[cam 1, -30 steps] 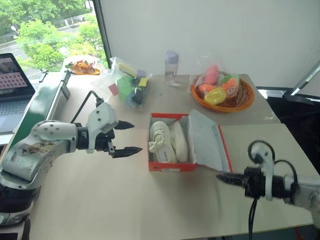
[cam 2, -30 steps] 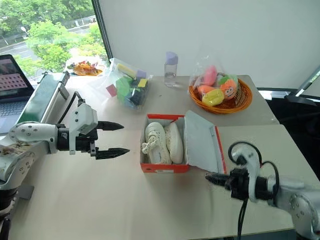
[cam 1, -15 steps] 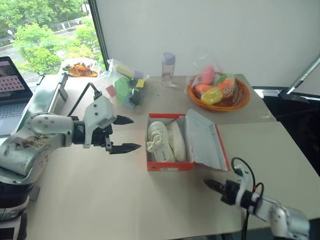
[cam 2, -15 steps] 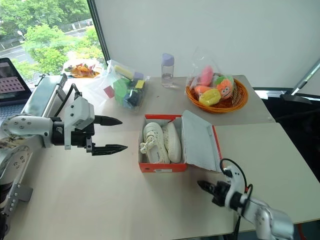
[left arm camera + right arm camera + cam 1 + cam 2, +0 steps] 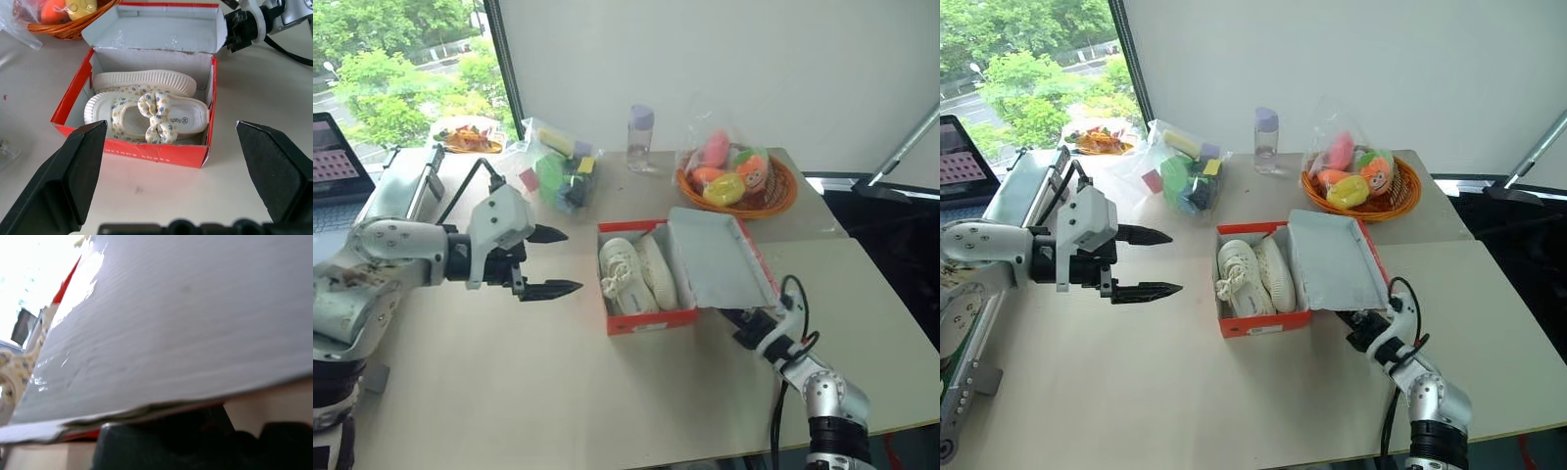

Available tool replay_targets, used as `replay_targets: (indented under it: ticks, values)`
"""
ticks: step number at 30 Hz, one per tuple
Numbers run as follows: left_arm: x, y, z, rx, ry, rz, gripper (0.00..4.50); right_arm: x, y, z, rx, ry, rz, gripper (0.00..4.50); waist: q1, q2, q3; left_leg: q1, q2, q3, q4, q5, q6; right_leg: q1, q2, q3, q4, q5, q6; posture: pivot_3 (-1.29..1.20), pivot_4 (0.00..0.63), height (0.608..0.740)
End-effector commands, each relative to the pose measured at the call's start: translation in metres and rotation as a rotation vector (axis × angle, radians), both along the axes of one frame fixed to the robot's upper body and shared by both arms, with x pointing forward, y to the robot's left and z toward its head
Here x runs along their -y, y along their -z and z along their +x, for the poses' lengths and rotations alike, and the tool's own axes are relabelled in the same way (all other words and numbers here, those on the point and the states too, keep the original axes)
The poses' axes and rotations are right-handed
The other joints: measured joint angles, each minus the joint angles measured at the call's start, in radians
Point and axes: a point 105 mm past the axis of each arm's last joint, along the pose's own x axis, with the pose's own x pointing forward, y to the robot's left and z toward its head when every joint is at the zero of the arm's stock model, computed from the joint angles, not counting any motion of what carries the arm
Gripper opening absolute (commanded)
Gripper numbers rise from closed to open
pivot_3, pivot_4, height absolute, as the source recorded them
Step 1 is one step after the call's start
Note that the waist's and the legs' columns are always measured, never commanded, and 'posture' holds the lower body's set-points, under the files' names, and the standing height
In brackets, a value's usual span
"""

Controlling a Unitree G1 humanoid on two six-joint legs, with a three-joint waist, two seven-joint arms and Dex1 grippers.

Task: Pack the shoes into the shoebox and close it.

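The robot's right gripper should keep pushing the lid, now tilted up beside the box, until it lies over the cream-white shoes in the red-orange shoebox (image 5: 640, 269).
The red-orange shoebox (image 5: 651, 319) stands open mid-table with both cream-white shoes (image 5: 638, 275) lying side by side inside it. Its lid (image 5: 722, 261), white inside, is tilted up off the table on the box's right side. My right gripper (image 5: 745, 322) is shut, its tip tucked under the lid's free edge. The right wrist view has the lid's white underside (image 5: 186, 318) just above the dark fingers (image 5: 171, 443). My left gripper (image 5: 570, 260) hovers open to the left of the box, pointing at it and apart from it. The left wrist view looks into the shoebox (image 5: 132, 147) and catches the right gripper (image 5: 239, 29) behind it.
An orange woven basket (image 5: 785, 199) of toys, a clear bottle (image 5: 640, 137) and a bag of coloured blocks (image 5: 563, 171) line the back of the table. A laptop (image 5: 337, 176) sits at far left. The table's right edge drops off beyond the lid.
My right gripper has moved forward to the lid and slid under its edge. The lid has risen from lying nearly flat to a tilt. The left arm has held still.
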Motion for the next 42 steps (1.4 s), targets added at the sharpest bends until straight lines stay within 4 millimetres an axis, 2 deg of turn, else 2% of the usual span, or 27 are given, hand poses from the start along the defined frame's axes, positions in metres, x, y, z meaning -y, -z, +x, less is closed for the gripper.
replay_targets:
  ticks: [1,3,5,10,17,23,30,36,42]
  values:
    - [0.000,-0.012,-0.004,0.051,0.013,0.006,4.50,0.005,-0.065,-0.011,0.222,-0.086,0.119,0.06,0.003,0.004,0.002,-0.001,0.000,0.000,0.000,0.000,0.000,-0.001,0.000,0.000,0.000,0.000,0.000,0.00,0.150,0.740]
    - [0.000,-0.012,-0.004,0.051,0.011,0.007,4.50,-0.002,-0.088,-0.018,0.275,-0.161,0.143,0.06,0.002,0.005,0.003,-0.002,0.000,0.000,0.000,0.000,0.000,-0.002,0.001,0.000,0.000,0.000,0.000,0.00,0.150,0.740]
    - [0.000,-0.012,-0.004,0.050,0.010,0.008,4.50,-0.010,-0.102,-0.021,0.299,-0.221,0.129,0.06,0.000,0.005,0.003,-0.002,0.001,0.000,-0.001,0.000,0.000,-0.002,0.001,0.000,0.000,0.000,0.000,0.00,0.150,0.740]
    - [-0.002,-0.011,-0.004,0.050,0.000,0.009,4.50,-0.037,-0.119,-0.015,0.311,-0.336,0.025,0.06,-0.003,0.005,0.003,-0.002,0.000,0.000,-0.001,0.000,0.000,-0.002,0.001,0.000,0.000,-0.001,0.000,0.00,0.150,0.740]
    - [-0.007,-0.012,-0.008,0.061,-0.044,0.009,4.50,-0.080,-0.127,-0.004,0.311,-0.496,-0.127,0.06,-0.006,0.005,0.003,-0.003,0.000,-0.001,-0.001,0.000,0.000,-0.003,0.001,0.000,-0.001,-0.001,0.000,0.00,0.150,0.740]
    - [-0.011,-0.010,-0.014,0.062,-0.091,-0.001,4.50,-0.106,-0.133,0.008,0.318,-0.623,-0.232,0.06,-0.005,0.005,0.003,-0.004,0.000,0.000,-0.001,0.000,0.000,-0.004,0.001,0.000,-0.001,-0.001,0.000,0.00,0.150,0.740]
    - [-0.010,-0.005,-0.017,0.057,-0.118,-0.016,4.50,-0.150,-0.123,0.029,0.329,-0.820,-0.409,0.06,-0.008,0.005,0.003,-0.004,0.000,0.000,-0.001,0.000,0.000,-0.004,0.001,0.000,0.000,-0.001,-0.001,0.00,0.150,0.740]
    - [-0.010,-0.002,-0.019,0.051,-0.137,-0.026,4.50,-0.190,-0.092,0.049,0.317,-0.949,-0.623,0.06,-0.011,0.006,0.003,-0.004,0.000,-0.001,-0.001,0.000,0.000,-0.005,0.001,-0.001,0.000,0.002,-0.005,0.00,0.150,0.740]
    - [-0.012,0.005,-0.024,0.038,-0.168,-0.021,4.50,-0.206,-0.058,0.057,0.291,-1.088,-0.866,0.06,-0.013,0.006,0.003,-0.004,0.000,-0.001,-0.001,0.000,0.000,-0.004,0.001,-0.001,0.000,0.003,-0.007,0.00,0.150,0.740]
